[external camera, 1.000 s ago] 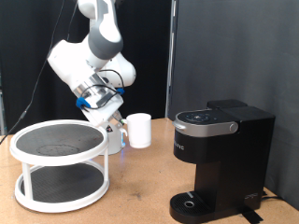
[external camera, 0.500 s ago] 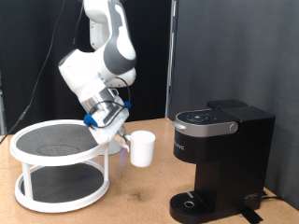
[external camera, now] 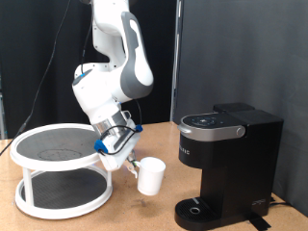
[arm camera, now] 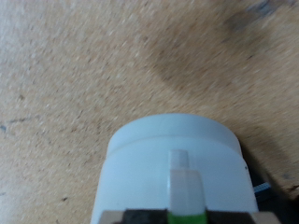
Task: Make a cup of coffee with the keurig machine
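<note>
I need to set the white cup down on the round drip base of the black keurig machine (external camera: 194,210), and my gripper needs to let go of it there.
My gripper (external camera: 130,162) is shut on the white cup (external camera: 150,176) and holds it tilted in the air, low over the wooden table. It hangs between the white stand and the black keurig machine (external camera: 223,166), just to the exterior view's left of the machine's round drip base (external camera: 199,209). The machine's lid is down. In the wrist view the cup (arm camera: 173,154) fills the lower middle, with its pale handle standing out from its side and the brown table behind it.
A white two-tier round stand (external camera: 62,171) with dark shelves stands on the exterior view's left of the table (external camera: 144,214). A black curtain hangs behind. The arm rises from the gripper toward the exterior view's top.
The gripper has carried the cup down and toward the exterior view's right, from beside the stand's top shelf to low near the machine's base. The cup is more tilted now.
</note>
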### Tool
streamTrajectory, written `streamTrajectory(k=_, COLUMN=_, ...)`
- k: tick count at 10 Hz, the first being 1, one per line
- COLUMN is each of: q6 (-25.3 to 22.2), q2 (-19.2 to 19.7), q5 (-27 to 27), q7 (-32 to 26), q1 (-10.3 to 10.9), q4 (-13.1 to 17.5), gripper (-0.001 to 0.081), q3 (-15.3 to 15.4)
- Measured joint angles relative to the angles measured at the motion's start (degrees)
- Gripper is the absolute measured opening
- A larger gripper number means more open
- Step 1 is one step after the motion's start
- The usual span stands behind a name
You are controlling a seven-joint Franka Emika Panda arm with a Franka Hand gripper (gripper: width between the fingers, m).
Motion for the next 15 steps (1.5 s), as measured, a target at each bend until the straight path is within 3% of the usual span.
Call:
streamTrajectory(k=3, q6=1.36, q2=3.87, q5=11.6, q7=-9.53, q1=0.86, q4=2.29, gripper=0.0007, q3=2.67)
streamTrajectory(k=7, q6=5.11, q2=6.82, q5=22.4, q7=-15.75, q1=2.96, q4=3.59, gripper=0.0007, q3=7.49)
streamTrajectory(k=11, q6=8.87, q2=9.87, q5=31.19, q7=-20.63, q1=5.09, q4=5.22, gripper=0.0007, q3=11.38)
streamTrajectory(k=15, q6=10.2, q2=12.35, q5=36.17, q7=-23.89, q1=5.56, q4=7.18, gripper=0.0007, q3=12.61)
